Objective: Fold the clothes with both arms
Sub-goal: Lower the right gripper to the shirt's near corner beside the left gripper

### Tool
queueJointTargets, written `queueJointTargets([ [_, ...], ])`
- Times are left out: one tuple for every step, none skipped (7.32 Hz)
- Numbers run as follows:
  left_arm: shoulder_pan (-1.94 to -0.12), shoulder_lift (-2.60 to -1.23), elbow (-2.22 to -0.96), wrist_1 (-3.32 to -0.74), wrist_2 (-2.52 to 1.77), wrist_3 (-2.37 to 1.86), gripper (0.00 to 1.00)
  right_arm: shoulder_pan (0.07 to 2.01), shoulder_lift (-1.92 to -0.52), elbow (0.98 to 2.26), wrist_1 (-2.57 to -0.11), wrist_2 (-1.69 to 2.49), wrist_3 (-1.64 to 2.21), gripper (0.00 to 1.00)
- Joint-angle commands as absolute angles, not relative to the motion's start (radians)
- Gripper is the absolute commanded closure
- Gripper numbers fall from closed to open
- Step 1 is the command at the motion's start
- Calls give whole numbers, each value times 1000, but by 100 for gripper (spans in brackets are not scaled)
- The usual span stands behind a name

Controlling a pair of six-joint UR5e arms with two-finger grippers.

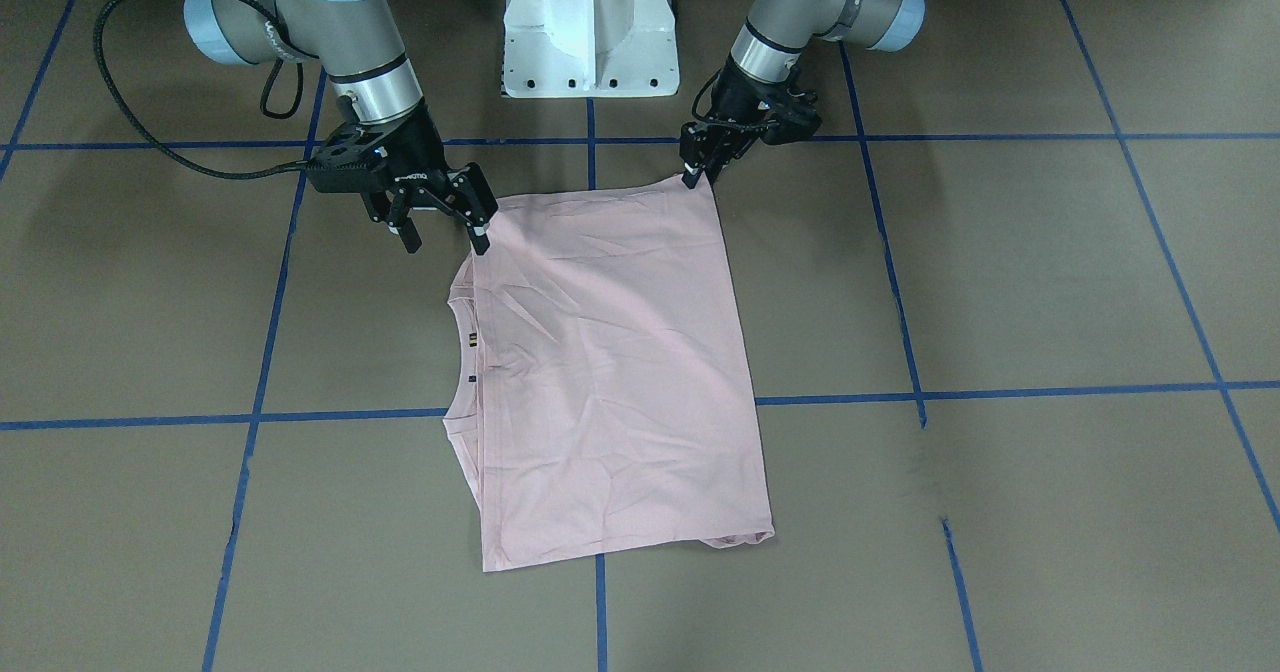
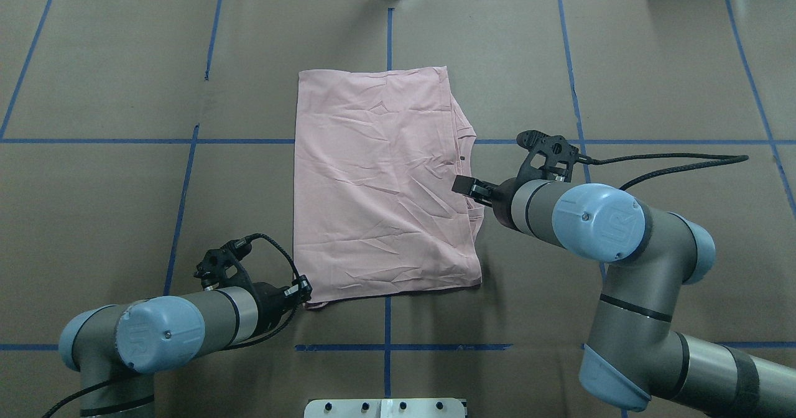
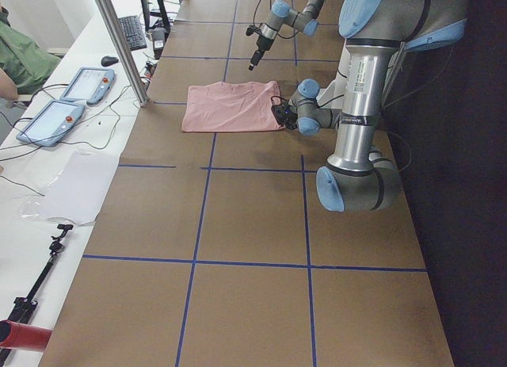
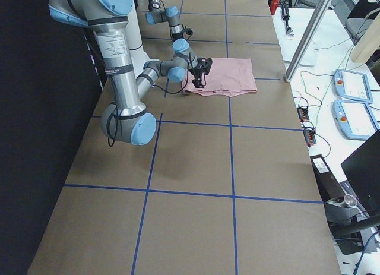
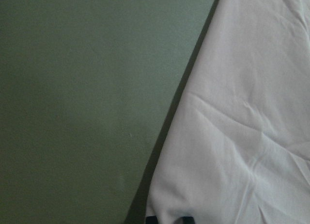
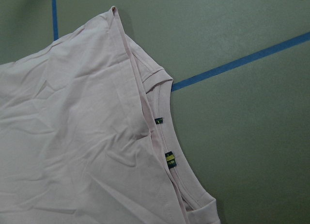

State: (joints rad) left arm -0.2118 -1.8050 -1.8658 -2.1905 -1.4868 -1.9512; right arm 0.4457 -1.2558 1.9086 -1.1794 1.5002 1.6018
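The robot's right gripper will next close on the base-side edge (image 1: pixel 510 204) of the pale pink T-shirt, just in from the corner at the collar end.
The pale pink T-shirt (image 1: pixel 610 362) lies flat on the brown table, folded into a rectangle; its print is hidden. In the overhead view the shirt (image 2: pixel 379 181) has its collar (image 6: pixel 164 137) and small tags on the right edge. My left gripper (image 1: pixel 692 177) is down at the shirt's corner nearest the robot base, not yet shut on the fabric; its fingertips (image 5: pixel 151 218) show a little apart at the hem in the left wrist view. My right gripper (image 1: pixel 445 240) hangs open well short of the other base-side corner, one fingertip over the shirt's edge near the collar, with nothing between its fingers.
The white pedestal base (image 1: pixel 590 32) stands behind the shirt. Blue tape lines (image 1: pixel 600 402) grid the table. The right arm's black cable (image 2: pixel 671 157) loops over the table. Tablets (image 3: pixel 47 121) and a person's green sleeve (image 3: pixel 20 58) are at the side bench.
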Motion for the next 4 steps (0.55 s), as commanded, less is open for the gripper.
queueJointTargets([
  [-212, -1805, -1867, -2191, -1480, -1950, 100, 431, -1252, 1911, -1186, 1502, 1623, 1],
  [-210, -1807, -1870, -2191, -1480, -1950, 100, 407, -1237, 1914, -1227, 1503, 1735, 7],
  [-212, -1807, -1873, -2191, -1480, -1950, 100, 372, -1195, 1913, -1299, 1500, 1832, 12],
  [-212, -1807, -1873, -2191, -1480, -1948, 100, 314, -1186, 1911, -1349, 1450, 1904, 14],
])
